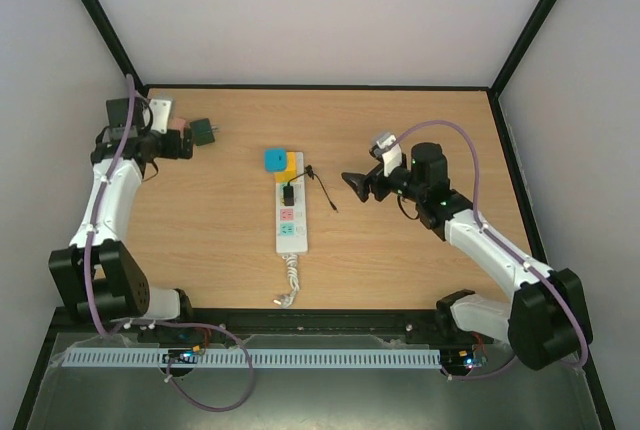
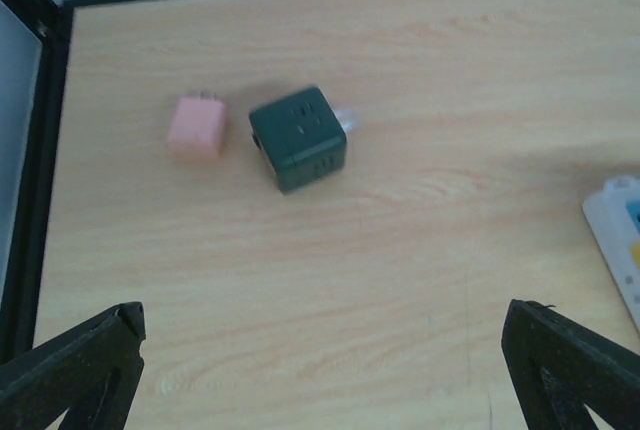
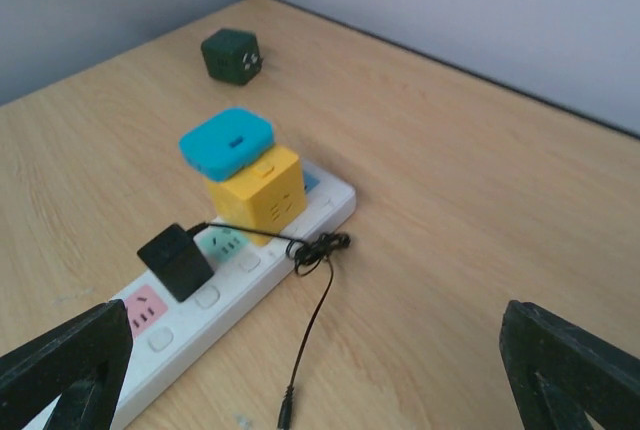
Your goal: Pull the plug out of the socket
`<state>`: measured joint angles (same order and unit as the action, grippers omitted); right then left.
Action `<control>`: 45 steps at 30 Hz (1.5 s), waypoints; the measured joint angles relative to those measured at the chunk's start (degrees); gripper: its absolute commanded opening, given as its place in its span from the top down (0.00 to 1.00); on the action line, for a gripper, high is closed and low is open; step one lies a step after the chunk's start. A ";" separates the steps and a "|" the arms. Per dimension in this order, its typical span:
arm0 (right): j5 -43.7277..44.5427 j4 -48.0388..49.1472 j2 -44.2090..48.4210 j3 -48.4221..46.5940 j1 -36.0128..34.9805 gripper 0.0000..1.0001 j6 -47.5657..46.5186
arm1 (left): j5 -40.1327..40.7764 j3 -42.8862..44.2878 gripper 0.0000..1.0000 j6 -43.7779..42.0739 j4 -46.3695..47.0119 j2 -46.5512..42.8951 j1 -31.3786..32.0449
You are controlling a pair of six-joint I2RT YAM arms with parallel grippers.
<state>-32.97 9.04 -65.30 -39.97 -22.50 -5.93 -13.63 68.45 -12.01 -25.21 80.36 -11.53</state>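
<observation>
The left gripper will next reach the white power strip and grip the body of the black plug adapter (image 1: 288,196).
The white power strip (image 1: 291,241) lies lengthwise mid-table with pastel outlets; it also shows in the right wrist view (image 3: 331,206), and its end shows in the left wrist view (image 2: 612,218). A black plug adapter (image 1: 289,196) (image 3: 176,260) sits in it, trailing a thin black cord (image 1: 324,190) (image 3: 318,295). A yellow cube adapter (image 1: 289,168) (image 3: 257,192) is plugged in at the far end, with a blue plug (image 1: 273,159) (image 3: 227,141) on top. My right gripper (image 1: 354,186) (image 3: 320,380) is open, right of the strip. My left gripper (image 1: 172,142) (image 2: 325,370) is open at far left.
A dark green cube adapter (image 1: 204,130) (image 2: 298,138) (image 3: 231,56) and a pink one (image 1: 178,123) (image 2: 197,126) lie on the wooden table by the left gripper. The strip's coiled white cord (image 1: 289,282) runs toward the near edge. Black frame rails border the table.
</observation>
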 measured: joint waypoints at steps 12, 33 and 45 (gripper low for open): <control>-4.22 -3.21 -3.30 -0.48 0.00 0.02 -2.51 | -11.41 -11.87 0.00 -11.17 -4.15 -9.97 4.37; -12.55 -7.56 -9.51 0.42 0.00 0.01 -13.64 | -18.82 -19.06 0.08 -28.02 -2.36 -7.34 27.10; -14.16 -6.95 -12.66 0.98 -0.07 0.02 -14.95 | -9.38 -19.76 0.12 -18.29 8.13 -1.29 32.72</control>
<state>-47.13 2.09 -77.95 -38.98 -22.57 -20.88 -23.00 48.69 -30.30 -17.08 79.07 21.19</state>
